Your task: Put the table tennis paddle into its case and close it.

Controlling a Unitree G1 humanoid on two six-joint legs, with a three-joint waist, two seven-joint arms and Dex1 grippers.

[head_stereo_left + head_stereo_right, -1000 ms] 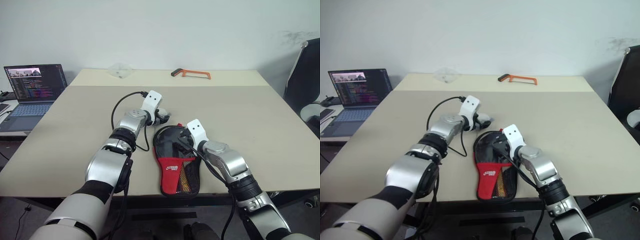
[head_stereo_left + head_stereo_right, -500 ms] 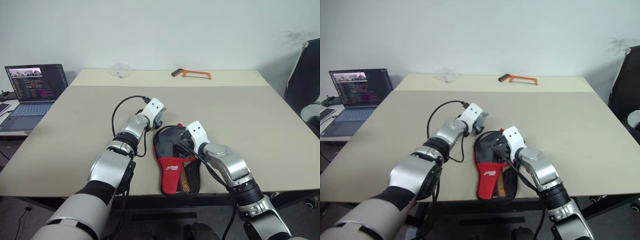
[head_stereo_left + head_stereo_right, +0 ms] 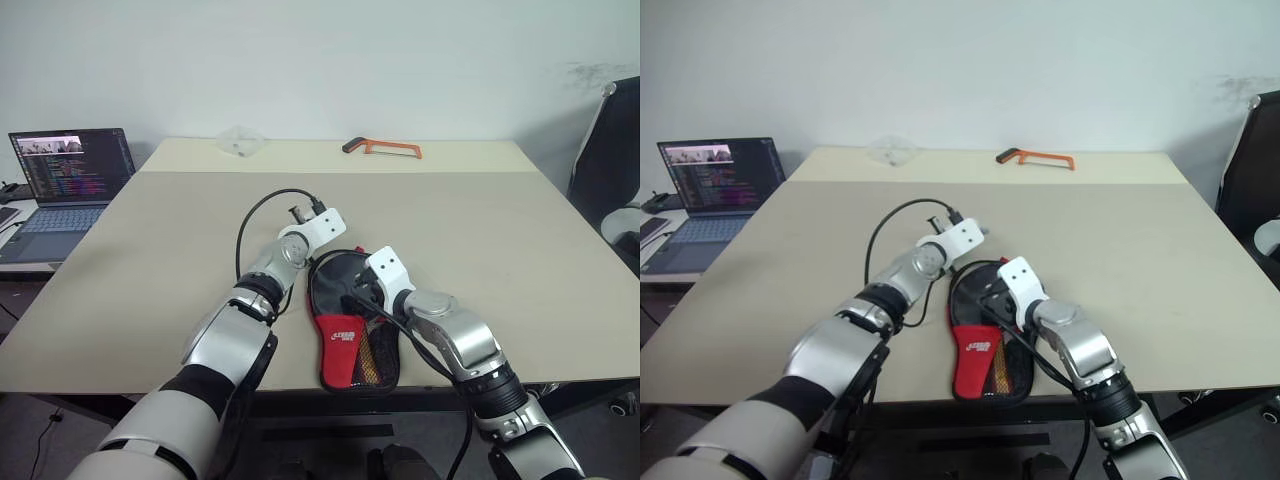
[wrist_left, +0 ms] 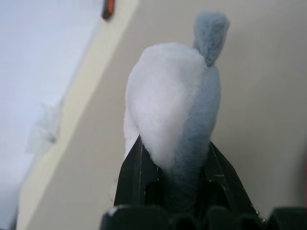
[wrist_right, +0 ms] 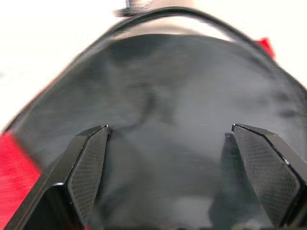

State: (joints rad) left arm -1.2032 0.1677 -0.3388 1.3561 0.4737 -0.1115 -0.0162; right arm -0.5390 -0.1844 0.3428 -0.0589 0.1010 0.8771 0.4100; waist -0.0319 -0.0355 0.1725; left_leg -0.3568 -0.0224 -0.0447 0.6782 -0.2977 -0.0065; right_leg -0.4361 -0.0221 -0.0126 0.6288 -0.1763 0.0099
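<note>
Next, I release the white and grey fuzzy piece from my left gripper on the table [image 3: 398,232] just beyond the case's far rim.
The case [image 3: 345,330] lies near the table's front edge, with a round black top, a red logo panel and a mesh pocket. A yellow and red shape [image 3: 372,352] shows through the mesh and looks like the table tennis paddle's handle. The blade is hidden. My right gripper [image 3: 360,290] is open and hovers over the case's black round part [image 5: 168,86], one finger to each side. My left gripper [image 3: 342,217] is at the far rim of the case. In the left wrist view it [image 4: 175,143] is shut on a white and grey fuzzy piece [image 4: 168,91].
An orange hacksaw [image 3: 383,148] and a small clear plastic bag [image 3: 240,140] lie at the table's far edge. A laptop [image 3: 68,175] stands on a side desk to the left. A chair [image 3: 612,150] stands at the right.
My left gripper has stayed shut on the fuzzy piece, rolled at the wrist and shifted right toward the case's top rim. My right gripper has drawn back a little over the case and is still open.
</note>
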